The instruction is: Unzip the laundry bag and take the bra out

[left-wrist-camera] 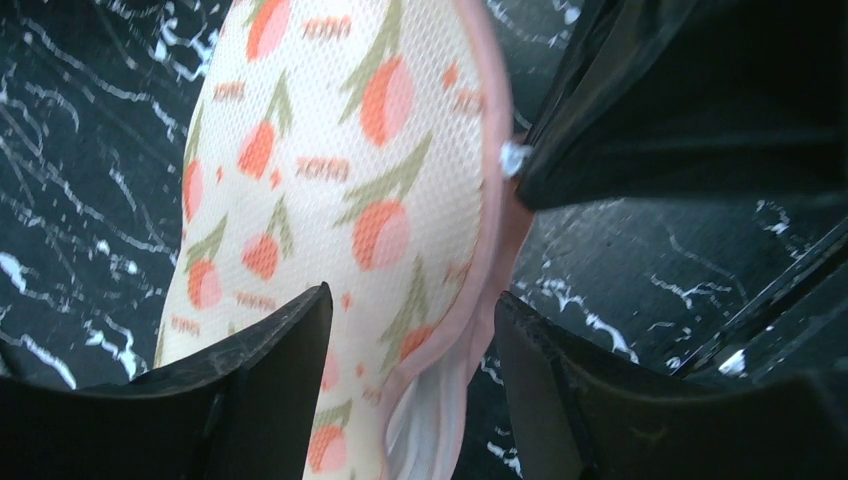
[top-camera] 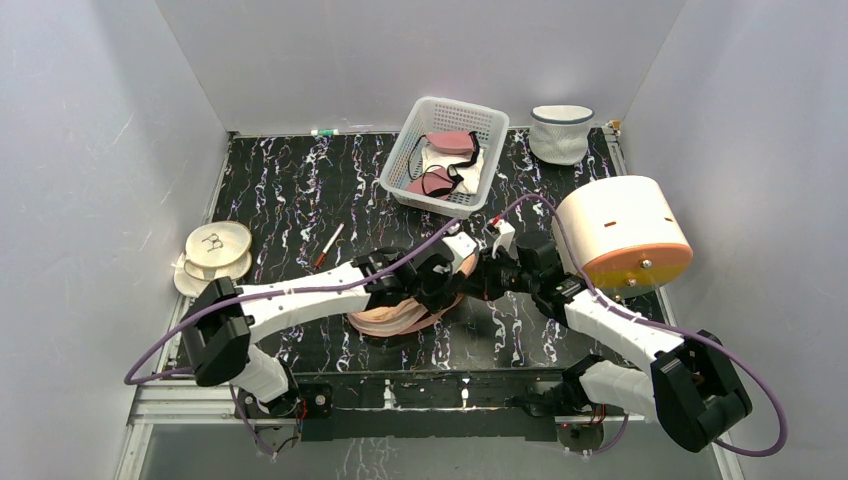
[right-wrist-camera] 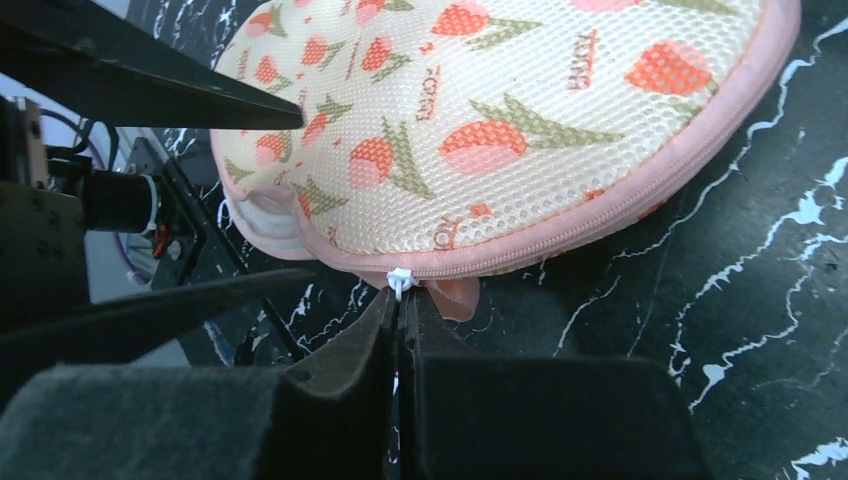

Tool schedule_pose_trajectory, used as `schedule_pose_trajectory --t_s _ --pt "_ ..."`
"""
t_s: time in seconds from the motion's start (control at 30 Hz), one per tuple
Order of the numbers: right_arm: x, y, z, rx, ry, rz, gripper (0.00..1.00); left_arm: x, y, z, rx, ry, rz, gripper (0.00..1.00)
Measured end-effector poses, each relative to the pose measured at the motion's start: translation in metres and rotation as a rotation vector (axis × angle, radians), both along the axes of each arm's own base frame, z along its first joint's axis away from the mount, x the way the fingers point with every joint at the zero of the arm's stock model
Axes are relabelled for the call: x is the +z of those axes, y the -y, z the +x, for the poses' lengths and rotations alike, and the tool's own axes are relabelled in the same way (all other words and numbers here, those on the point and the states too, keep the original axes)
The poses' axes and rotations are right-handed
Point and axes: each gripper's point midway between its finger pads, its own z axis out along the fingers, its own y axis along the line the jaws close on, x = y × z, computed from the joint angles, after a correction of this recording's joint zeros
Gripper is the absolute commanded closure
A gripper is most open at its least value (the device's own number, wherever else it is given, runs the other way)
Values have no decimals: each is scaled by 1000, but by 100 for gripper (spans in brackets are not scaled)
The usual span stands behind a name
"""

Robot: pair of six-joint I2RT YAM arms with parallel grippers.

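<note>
The laundry bag's pink rim bends slackly below the zip pull, so my left gripper needs to pinch the bag's rim (left-wrist-camera: 478, 285) behind the zip pull to keep it taut.
The laundry bag (top-camera: 398, 318), peach-pink with red-green marks, lies on the black table between the arms. In the left wrist view, my left gripper (left-wrist-camera: 410, 300) is open and straddles the bag's (left-wrist-camera: 330, 150) pink rim. White fabric of the bra (left-wrist-camera: 432, 425) shows in a gap in that rim. My right gripper (right-wrist-camera: 402, 300) is shut on the small white zip pull (right-wrist-camera: 399, 279) at the bag's (right-wrist-camera: 520, 110) salmon zip trim. Both grippers (top-camera: 440, 275) (top-camera: 482, 280) meet at the bag's right side in the top view. Most of the bra is hidden inside.
A white basket (top-camera: 405, 165) at the back holds a pink bra with black straps (top-camera: 450, 143). A white mesh tub (top-camera: 560, 133) stands back right. A large cream drum with an orange face (top-camera: 620, 235) is right. A cream round case (top-camera: 215, 250) sits left, with a pen (top-camera: 328, 245) nearby.
</note>
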Motion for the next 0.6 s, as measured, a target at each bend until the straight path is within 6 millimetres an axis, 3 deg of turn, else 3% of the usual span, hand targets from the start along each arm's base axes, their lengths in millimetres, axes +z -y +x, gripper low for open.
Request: schedule_pose_trajectory --t_s 0.23,0.43,0.6 --pt "7 -7 -4 38 6 37 100 -8 29 6 -38 -23 -30 44" --pt "7 -8 -6 47 8 49 100 -20 26 8 -38 -24 12 71" --pt "5 -8 -6 42 7 46 100 -19 23 12 -29 1 30 86"
